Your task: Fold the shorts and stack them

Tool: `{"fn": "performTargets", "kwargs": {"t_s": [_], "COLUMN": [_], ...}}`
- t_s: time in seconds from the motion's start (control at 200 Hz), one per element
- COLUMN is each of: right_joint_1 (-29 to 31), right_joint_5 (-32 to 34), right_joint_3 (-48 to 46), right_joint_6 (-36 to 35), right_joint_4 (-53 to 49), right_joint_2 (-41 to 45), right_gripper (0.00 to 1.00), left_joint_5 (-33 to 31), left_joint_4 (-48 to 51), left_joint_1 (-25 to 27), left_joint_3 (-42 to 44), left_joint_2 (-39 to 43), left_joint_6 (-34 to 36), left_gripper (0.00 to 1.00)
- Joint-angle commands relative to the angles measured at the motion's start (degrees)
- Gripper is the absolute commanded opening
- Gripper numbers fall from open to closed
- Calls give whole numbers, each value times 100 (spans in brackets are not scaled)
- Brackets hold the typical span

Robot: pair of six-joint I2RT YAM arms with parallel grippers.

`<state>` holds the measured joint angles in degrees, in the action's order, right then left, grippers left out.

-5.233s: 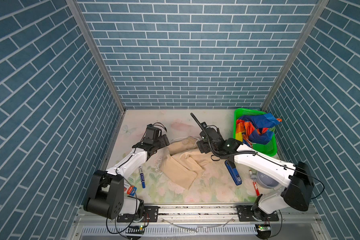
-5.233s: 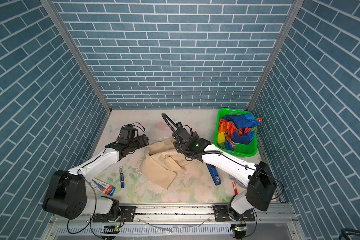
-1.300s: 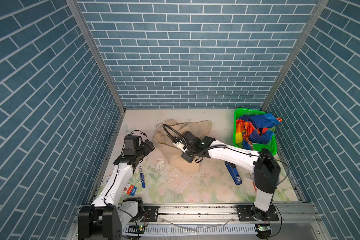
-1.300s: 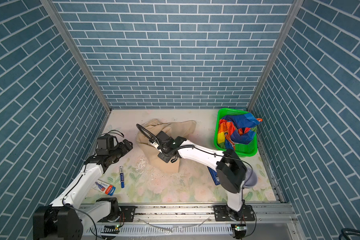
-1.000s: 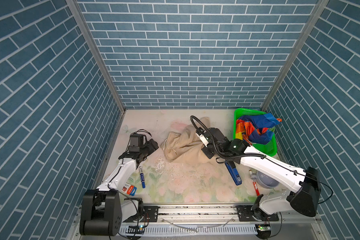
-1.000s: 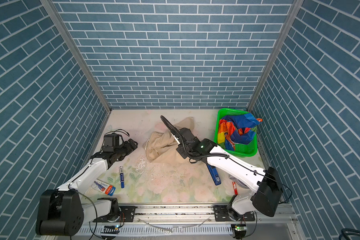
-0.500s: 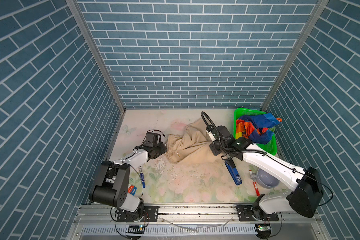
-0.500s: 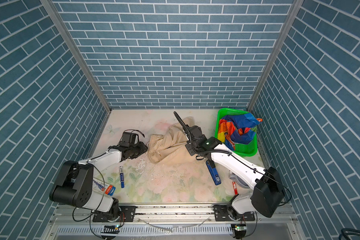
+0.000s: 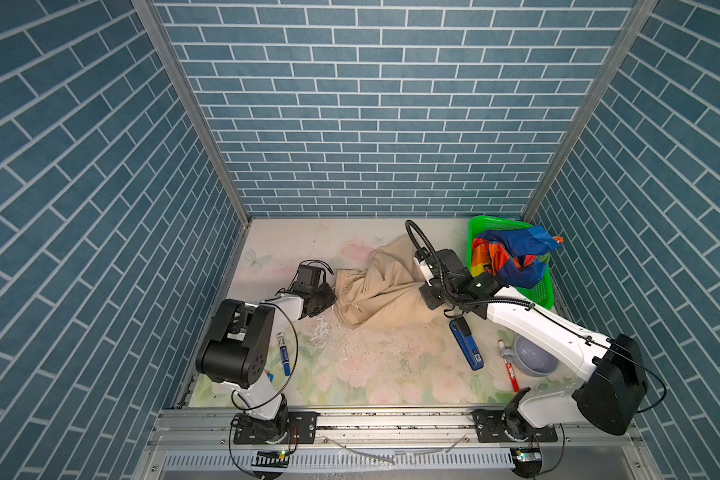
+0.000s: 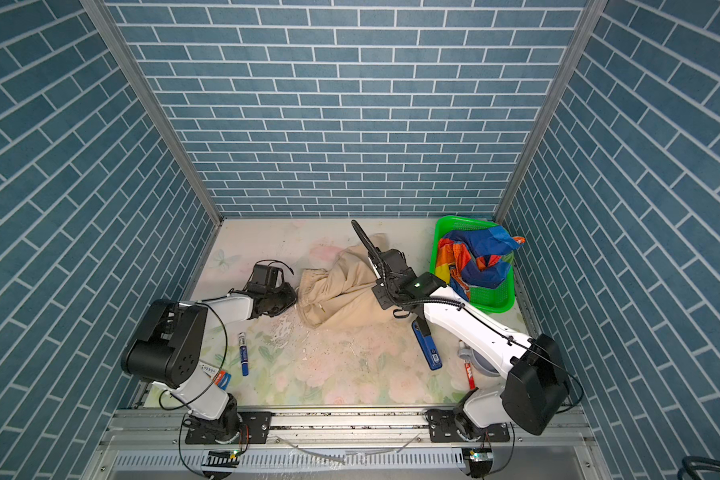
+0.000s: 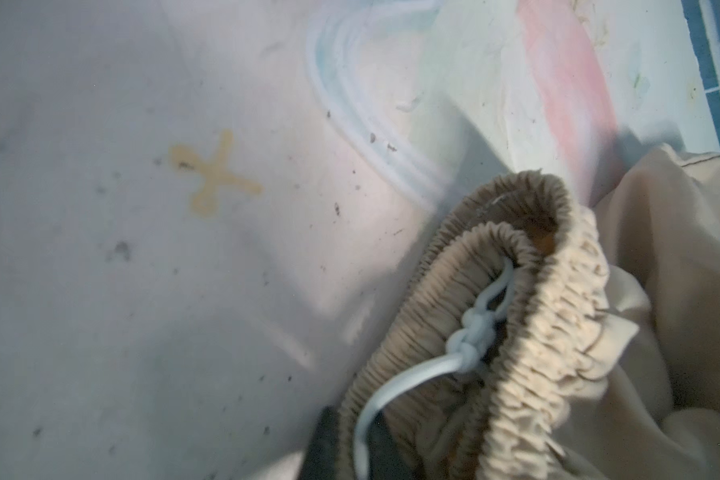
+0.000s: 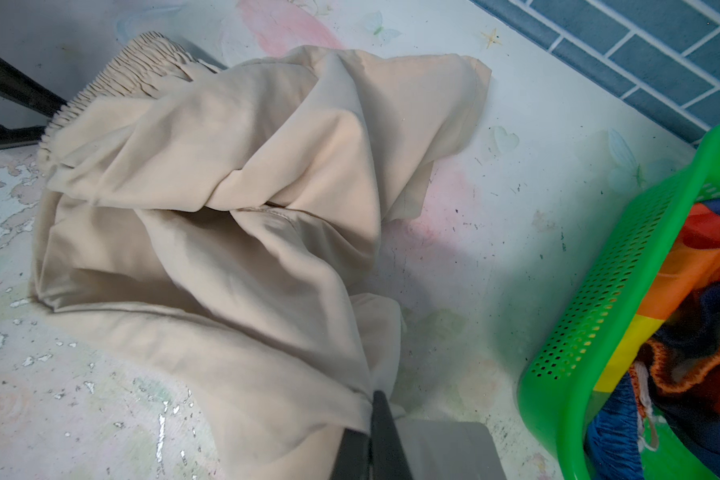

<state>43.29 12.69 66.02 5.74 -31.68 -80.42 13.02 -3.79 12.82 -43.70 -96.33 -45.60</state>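
I should have my right gripper release the leg hem on the table (image 9: 424, 314), by the far end of the blue object that looks like a stapler.
The beige shorts (image 9: 381, 291) (image 10: 341, 291) lie bunched mid-table, waistband toward the left. My left gripper (image 9: 331, 298) (image 10: 294, 298) is shut on the gathered waistband (image 11: 528, 316), with the white drawstring (image 11: 395, 386) hanging across its dark fingers (image 11: 327, 446). My right gripper (image 9: 427, 297) (image 10: 385, 303) is shut on a leg hem of the same beige shorts (image 12: 233, 199), the cloth pinched between its closed fingers (image 12: 377, 428). The rainbow-striped shorts (image 9: 512, 257) (image 10: 479, 257) (image 12: 691, 274) sit crumpled in the green basket (image 9: 471, 245) (image 10: 436, 245) (image 12: 578, 332) at the back right.
A blue marker (image 9: 283, 353) (image 10: 244, 353) lies beside the left arm, with a small tube (image 10: 216, 372) near its base. A blue stapler-like object (image 9: 466, 345) (image 10: 427, 345), a red pen (image 9: 509, 368) and a grey-blue cup (image 9: 533, 357) lie under the right arm. Blue brick walls enclose three sides.
My right gripper closed on a leg hem of the beige shorts. My left gripper moved in to the waistband and closed on it.
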Motion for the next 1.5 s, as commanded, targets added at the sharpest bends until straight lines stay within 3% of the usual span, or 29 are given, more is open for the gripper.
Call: {"fn": "performTargets", "kwargs": {"t_s": [0.0,0.185,0.38,0.585,0.705,0.86,0.985,1.21,1.37,1.495], "right_joint_1": [-96,-378,-654,-686,-728,-764,-764,-763,-763,-760], "right_joint_5": [-9,96,-68,70,354,66,-461,-1185,-1132,-1488], "right_joint_3": [-49,469,1404,2339,2633,2393,1733,260,-64,-191], "right_joint_6": [70,-29,-9,-16,34,9,251,968,1098,1199], "right_joint_4": [14,-137,-202,-421,-613,-622,-596,-327,20,349], "right_joint_2": [18,118,159,180,356,855,1159,1071,386,-405], "right_gripper": [0,0,0,0,0,0,0,0,0,4], "left_joint_5": [223,90,-271,-766,-917,-1454,-1486,-1510,-1669,-1606], "left_joint_4": [19,1187,2882,3953,4380,4784,4844,4524,4255,3966], "left_joint_1": [36,-11,-59,-187,-322,-359,-360,-368,-392,-420], "left_joint_3": [-139,-991,-3052,-4887,-5497,-5889,-5512,-3733,-2528,-1652], "left_joint_2": [-112,815,1794,2117,2293,2601,2907,3566,3805,3881], "left_joint_6": [-59,225,703,988,1044,1298,1327,1212,1138,978], "left_gripper": [0,0,0,0,0,0,0,0,0,0]}}
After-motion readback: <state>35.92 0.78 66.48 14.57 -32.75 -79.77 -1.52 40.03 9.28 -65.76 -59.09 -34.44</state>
